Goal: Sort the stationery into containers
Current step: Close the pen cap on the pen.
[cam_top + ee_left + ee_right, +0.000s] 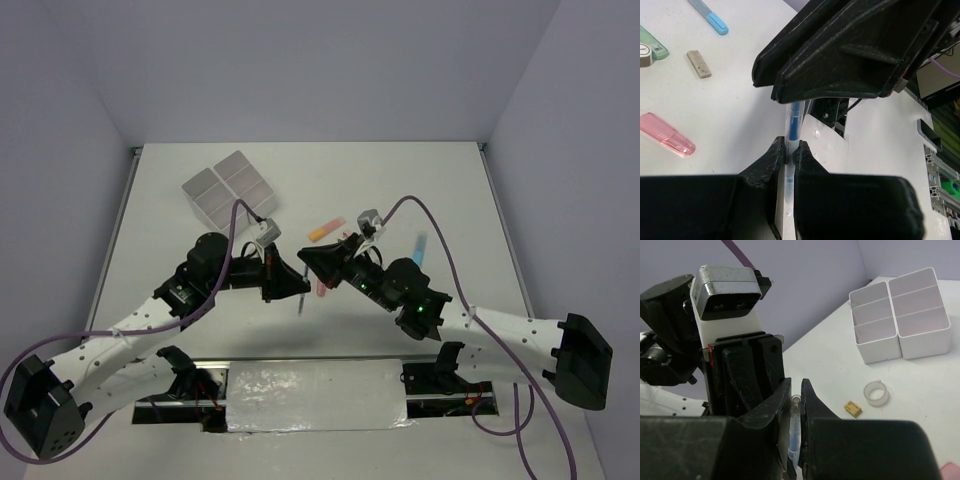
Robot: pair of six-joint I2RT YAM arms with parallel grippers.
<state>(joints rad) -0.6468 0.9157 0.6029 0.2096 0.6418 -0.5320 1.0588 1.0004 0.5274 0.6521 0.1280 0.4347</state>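
Note:
My left gripper is holding the thin blue pen. I should let go of it in the white container compartment [201, 184] that is closest to the table's far corner.
A thin blue pen [302, 300] is held off the table between both grippers at the table's middle. My left gripper [789, 145] is shut on the pen [792, 125] at its clear barrel. My right gripper [796, 390] is closed round the pen's clear end [796, 412], facing the left gripper. In the top view the left gripper [296, 285] and right gripper [310, 262] meet tip to tip. The white three-compartment containers [228, 188] stand at the far left and also show in the right wrist view [900, 320].
On the table lie an orange marker [325, 229], a light blue marker [418, 246], a pink marker [667, 134], a green marker [650, 47], a grey-tan eraser [699, 63], a clear tape ring [876, 393] and a tan eraser [853, 408].

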